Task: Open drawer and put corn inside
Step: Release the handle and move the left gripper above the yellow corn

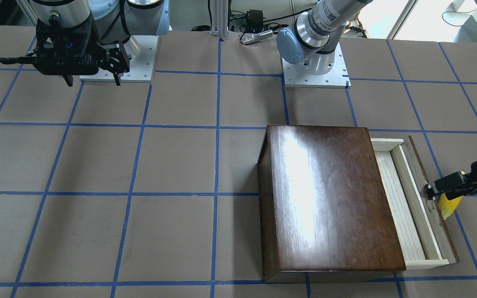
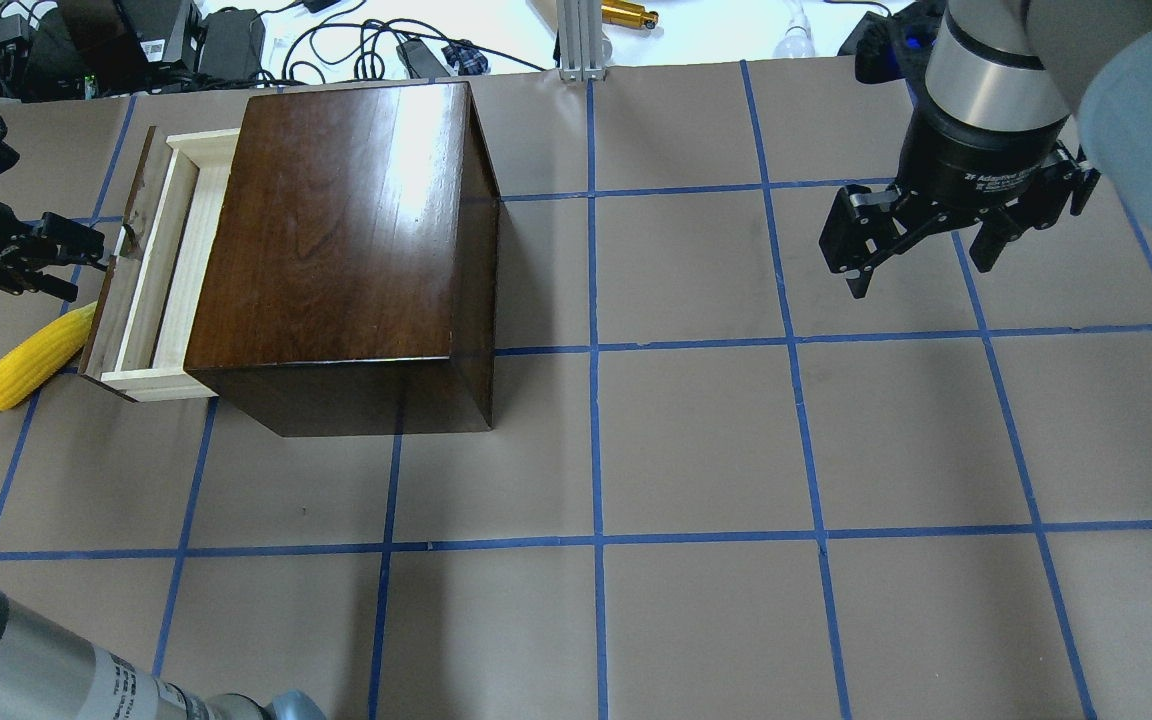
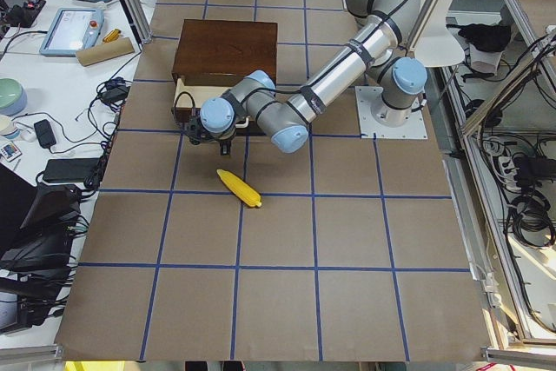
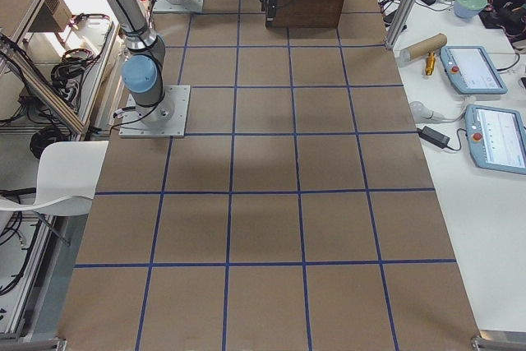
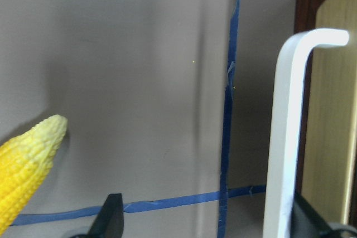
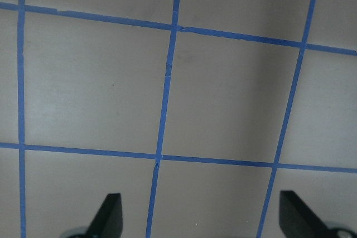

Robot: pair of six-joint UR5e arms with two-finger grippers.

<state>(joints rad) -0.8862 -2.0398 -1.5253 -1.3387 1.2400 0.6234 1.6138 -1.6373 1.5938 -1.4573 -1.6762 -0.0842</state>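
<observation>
Next, my left gripper lets go of the white handle and grabs the yellow corn around the corn's middle [image 1: 453,198].
The dark glossy box [image 2: 336,220] stands on the left half of the table. Its drawer [image 2: 181,200] is pulled partly out to the left, showing pale wood [image 1: 404,198]. My left gripper [image 2: 81,262] is open at the drawer's dark front panel. In the left wrist view the white handle [image 5: 287,132] stands just inside one finger. The yellow corn [image 2: 31,358] lies on the table beside the drawer front and below this gripper [image 1: 431,191]; it also shows in the left wrist view [image 5: 25,165]. My right gripper [image 2: 921,265] is open and empty, hanging over the far right of the table.
The brown table cover carries a blue tape grid [image 2: 591,350]. Cables and boxes [image 2: 186,45] and an aluminium post [image 2: 581,40] line the far edge behind the box. The arm bases [image 1: 315,72] stand on the robot's side.
</observation>
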